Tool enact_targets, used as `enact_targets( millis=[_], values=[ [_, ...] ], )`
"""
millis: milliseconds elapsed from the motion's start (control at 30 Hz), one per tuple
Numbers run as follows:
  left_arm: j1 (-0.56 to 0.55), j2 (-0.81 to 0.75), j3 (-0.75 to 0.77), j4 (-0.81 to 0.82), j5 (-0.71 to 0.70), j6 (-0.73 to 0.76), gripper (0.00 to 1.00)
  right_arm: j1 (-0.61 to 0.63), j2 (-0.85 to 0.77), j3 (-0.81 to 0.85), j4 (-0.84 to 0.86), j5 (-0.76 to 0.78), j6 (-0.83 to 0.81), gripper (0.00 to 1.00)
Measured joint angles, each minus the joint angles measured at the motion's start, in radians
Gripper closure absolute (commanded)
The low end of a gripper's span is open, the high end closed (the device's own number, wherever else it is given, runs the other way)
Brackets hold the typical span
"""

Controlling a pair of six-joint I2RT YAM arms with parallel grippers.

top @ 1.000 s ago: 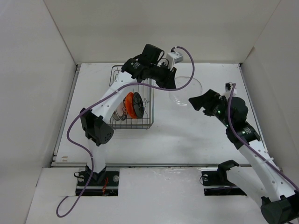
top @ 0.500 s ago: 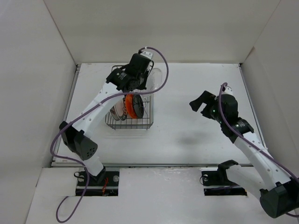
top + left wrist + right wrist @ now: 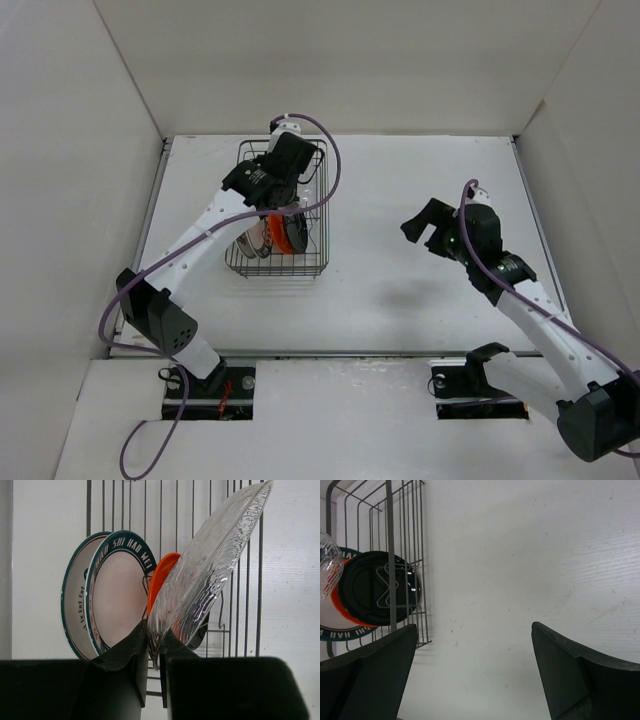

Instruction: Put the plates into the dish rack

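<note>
I need to let go of the clear glass plate with my left gripper in the rack slot (image 3: 307,231) (image 3: 211,612) beside the black plate, opposite the orange plate.
My left gripper (image 3: 284,203) (image 3: 154,636) is shut on the rim of the clear glass plate (image 3: 210,565) and holds it tilted over the black wire dish rack (image 3: 312,266) (image 3: 249,605). In the rack, on edge, stand a white plate with a dark green rim (image 3: 117,580), a second white plate (image 3: 75,605) behind it, the orange plate (image 3: 276,228) (image 3: 161,575) and the black plate (image 3: 297,230) (image 3: 375,587). The glass plate's lower edge is next to the orange plate. My right gripper (image 3: 421,222) (image 3: 470,645) is open and empty, right of the rack above the table.
The rack's far half (image 3: 262,152) holds no plates. White walls (image 3: 80,150) close in the table on the left, back and right. The left arm's purple cable (image 3: 330,170) loops over the rack's right side.
My left gripper has carried the glass plate from right of the rack to over it, down beside the orange plate. My right gripper has shifted slightly left, still open.
</note>
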State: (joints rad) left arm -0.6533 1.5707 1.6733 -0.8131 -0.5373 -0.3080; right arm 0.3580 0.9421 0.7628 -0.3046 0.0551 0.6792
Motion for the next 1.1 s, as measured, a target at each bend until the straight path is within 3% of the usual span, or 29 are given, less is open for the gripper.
enact_targets(
  millis=[667,1100],
  values=[
    [0.0,0.057,0.042,-0.038,0.063,-0.233,1.0,0.003,0.078,-0.04,-0.006,0.076,0.021,0.0],
    [0.0,0.053,-0.076,-0.066,-0.004,-0.389,1.0,0.003,0.081,-0.052,0.021,0.084,0.034,0.0]
  ],
)
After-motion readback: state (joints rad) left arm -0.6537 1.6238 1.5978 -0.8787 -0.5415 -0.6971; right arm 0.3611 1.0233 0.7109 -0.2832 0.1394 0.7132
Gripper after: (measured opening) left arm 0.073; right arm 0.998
